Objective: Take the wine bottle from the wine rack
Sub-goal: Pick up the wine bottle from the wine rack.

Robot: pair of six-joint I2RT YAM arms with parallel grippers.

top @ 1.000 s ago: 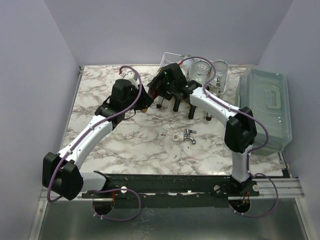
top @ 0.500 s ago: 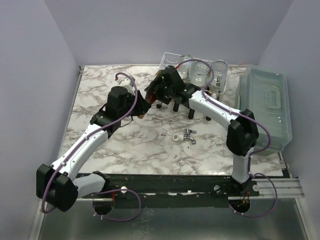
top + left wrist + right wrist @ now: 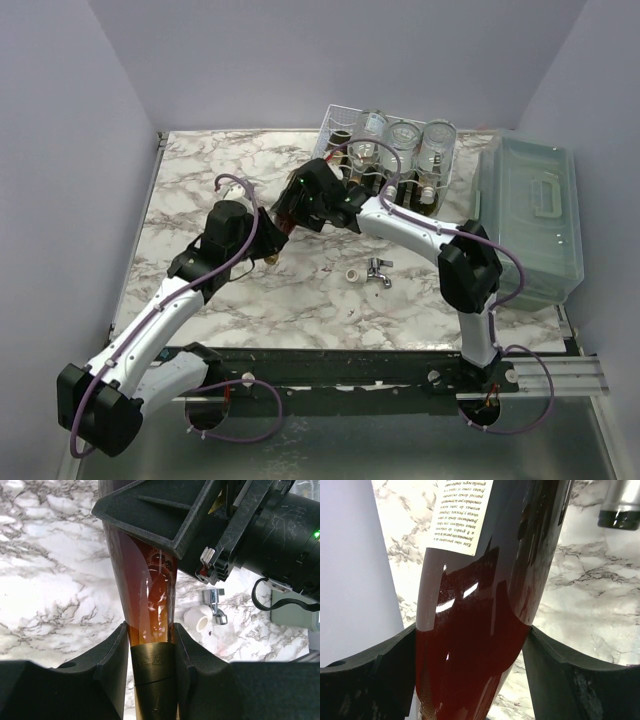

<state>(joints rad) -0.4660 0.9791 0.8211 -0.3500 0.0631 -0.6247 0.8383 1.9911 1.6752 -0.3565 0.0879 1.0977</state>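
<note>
My left gripper should back off, as it crosses the bottle's neck close beside my right gripper, and take the gold foil [image 3: 155,682] from the end with the bottle's opening.
The dark wine bottle [image 3: 480,605], with a white label [image 3: 462,515], hangs over the marble table, in front and to the left of the white wire wine rack [image 3: 331,116] and apart from it. My right gripper [image 3: 470,670] is shut on the bottle's wide body. My left gripper [image 3: 150,650] is shut on its neck, just above the gold foil. In the top view the right gripper [image 3: 303,196] and the left gripper [image 3: 272,240] sit close together and hide most of the bottle [image 3: 282,228].
Clear bottles [image 3: 405,145] lie in the rack. A translucent grey-green lidded bin [image 3: 530,215] stands along the right edge. A small metal tap [image 3: 380,272] and a white fitting [image 3: 354,273] lie on the marble near the middle.
Both arms have carried the bottle left and toward the near edge, away from the rack. Both grips have stayed the same.
</note>
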